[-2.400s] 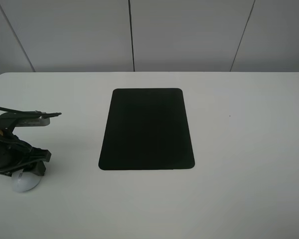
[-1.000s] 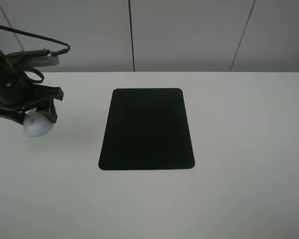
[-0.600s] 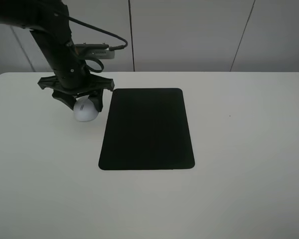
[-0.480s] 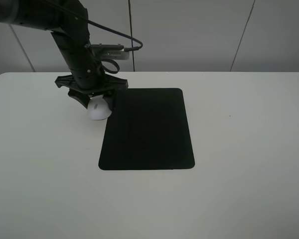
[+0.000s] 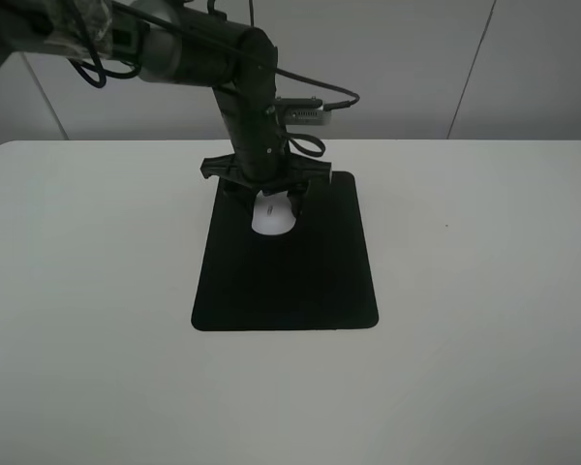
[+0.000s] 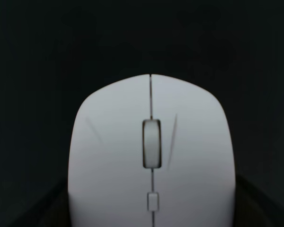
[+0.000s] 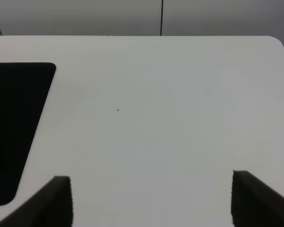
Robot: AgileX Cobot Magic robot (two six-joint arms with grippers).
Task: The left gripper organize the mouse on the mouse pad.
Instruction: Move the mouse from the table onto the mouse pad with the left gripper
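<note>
Next, my left gripper lets go of the white mouse on the far half of the black mouse pad (image 5: 280,225), near the mouse pad's middle line.
The white mouse (image 5: 272,217) sits between the claw fingers of my left gripper (image 5: 269,202), which is shut on it. Gripper and mouse are over the far part of the black mouse pad (image 5: 290,281), a little left of its middle line. I cannot tell whether the mouse rests on the pad or hangs just above it. In the left wrist view the mouse (image 6: 151,156) fills the picture, its grey scroll wheel (image 6: 151,143) facing up, with the black pad (image 6: 38,47) behind it. My right gripper (image 7: 151,203) stands open over bare table, with nothing between its fingers.
The white table (image 5: 484,320) stretches wide to the left, right and front of the pad, with only a narrow strip behind it. In the right wrist view a corner of the pad (image 7: 14,118) shows beside the white table (image 7: 156,94). A grey panelled wall (image 5: 387,68) stands behind the table.
My left gripper lifted the mouse from the table's near left edge. It carried the mouse up and to the right, and now holds it over the far part of the pad.
</note>
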